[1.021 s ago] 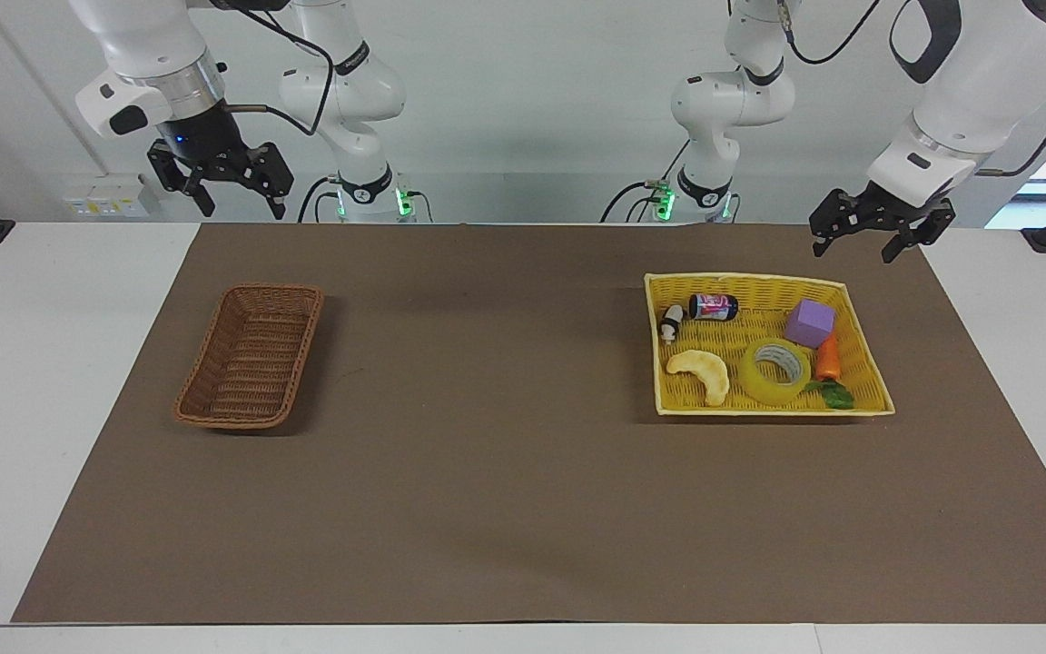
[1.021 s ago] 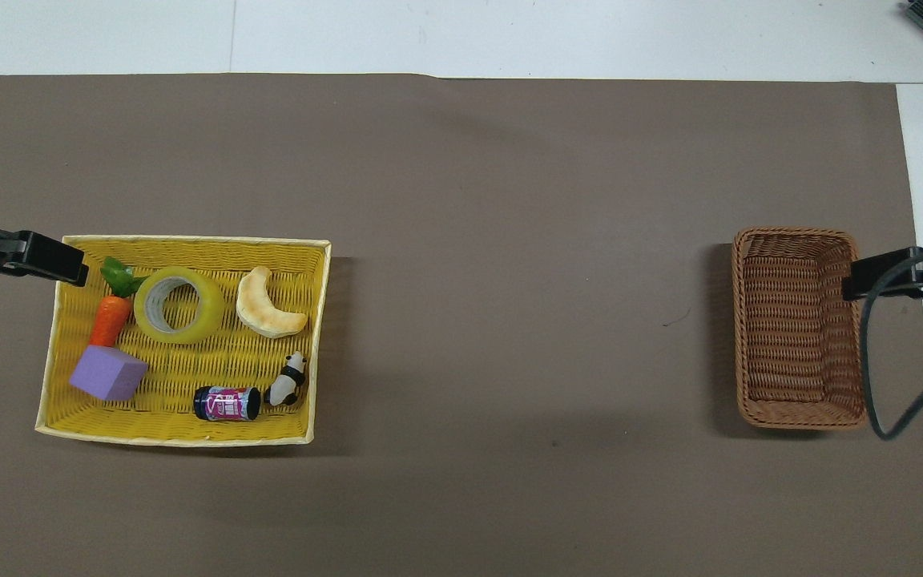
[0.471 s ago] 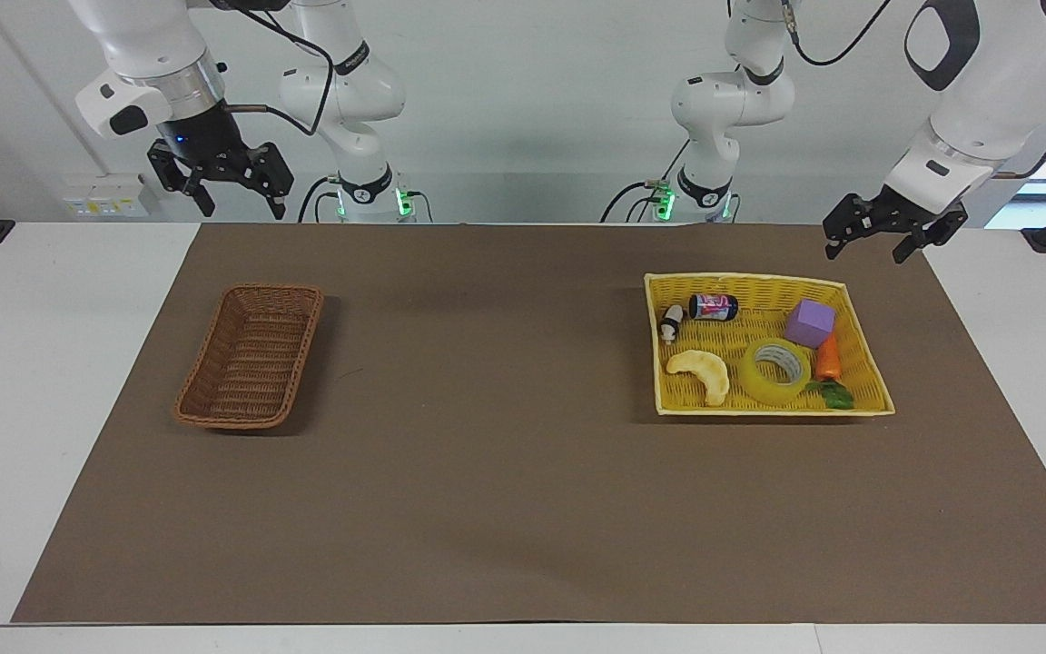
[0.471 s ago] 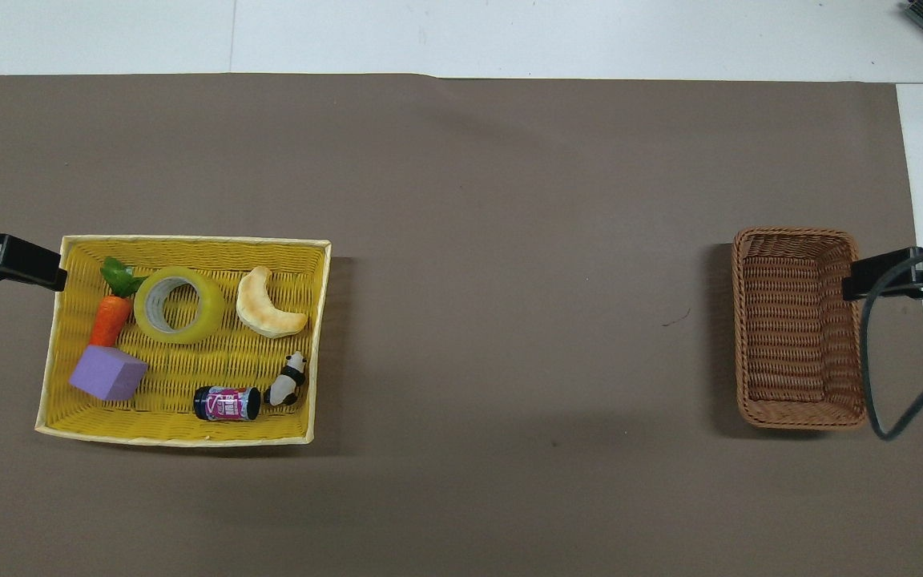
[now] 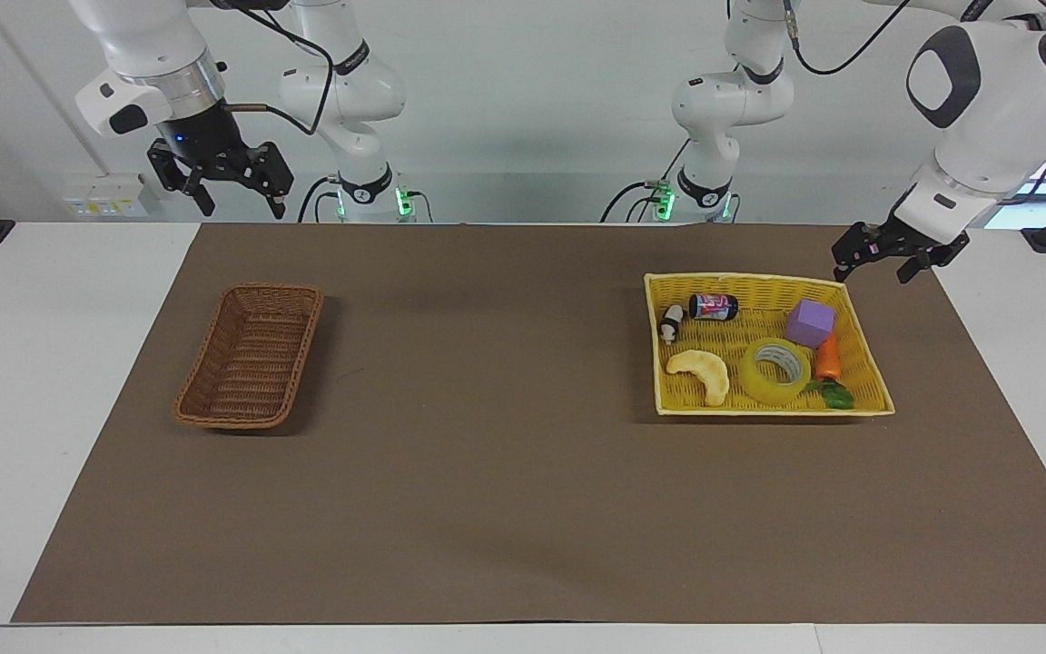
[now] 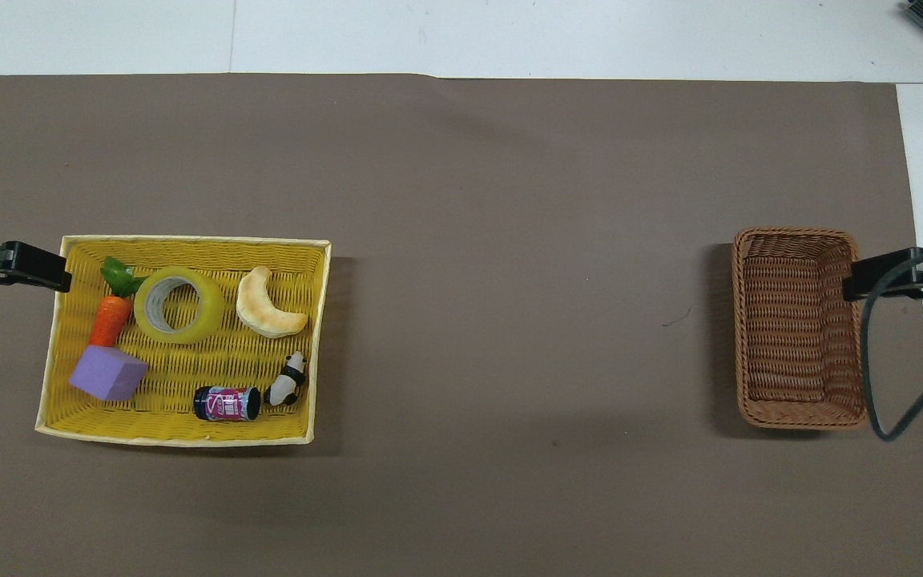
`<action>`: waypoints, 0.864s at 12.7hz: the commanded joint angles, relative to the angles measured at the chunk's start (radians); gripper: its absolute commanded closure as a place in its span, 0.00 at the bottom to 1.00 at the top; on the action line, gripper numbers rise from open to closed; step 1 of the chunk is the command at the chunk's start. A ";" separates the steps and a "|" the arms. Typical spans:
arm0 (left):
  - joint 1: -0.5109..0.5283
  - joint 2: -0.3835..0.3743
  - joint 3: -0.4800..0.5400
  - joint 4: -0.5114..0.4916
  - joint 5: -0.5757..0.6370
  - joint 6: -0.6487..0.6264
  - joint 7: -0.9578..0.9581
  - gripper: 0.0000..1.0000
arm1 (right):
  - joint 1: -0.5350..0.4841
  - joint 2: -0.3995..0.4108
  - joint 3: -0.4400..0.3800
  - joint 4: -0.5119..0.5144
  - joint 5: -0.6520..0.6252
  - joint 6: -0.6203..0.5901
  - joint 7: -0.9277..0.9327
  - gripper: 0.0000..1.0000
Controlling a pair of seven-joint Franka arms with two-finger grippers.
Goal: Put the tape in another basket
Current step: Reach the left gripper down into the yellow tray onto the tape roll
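Note:
I should next close my left gripper at the tape's side (image 6: 149, 312) beside the carrot, where its hole has finger room.
The tape (image 5: 762, 389) (image 6: 211, 308), a wide yellow roll, lies flat in the yellow tray (image 5: 773, 411) (image 6: 173, 439) at the left arm's end of the table. It sits between a carrot toy and a pale curved toy. My left gripper (image 5: 873, 271) (image 6: 45, 272) hangs open above the tray's outer end, apart from the tape. The brown wicker basket (image 5: 205, 359) (image 6: 738, 328) stands with nothing in it at the right arm's end. My right gripper (image 5: 241, 209) (image 6: 858, 282) waits open, raised beside that basket's outer long side.
The tray also holds a pale banana-like toy (image 5: 703, 371) (image 6: 269, 308), a purple cube (image 5: 811, 322) (image 6: 107, 375), a carrot (image 5: 828, 359) (image 6: 110, 318), a small dark can (image 5: 714, 307) (image 6: 227, 403) and a panda figure (image 5: 671, 321) (image 6: 289, 381). A brown mat covers the table between tray and basket.
My left gripper has come lower and swung a little toward the left arm's end of the table, by the tray's corner. The right arm and all objects have stayed still.

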 commanded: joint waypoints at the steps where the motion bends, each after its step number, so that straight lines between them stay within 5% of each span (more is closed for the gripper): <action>1: 0.026 -0.043 -0.006 -0.109 0.007 0.081 -0.053 0.00 | -0.012 -0.025 0.008 -0.031 -0.005 0.017 -0.015 0.00; 11: 0.009 0.011 -0.008 -0.357 0.005 0.354 -0.471 0.00 | -0.012 -0.025 0.008 -0.031 -0.002 0.019 -0.015 0.00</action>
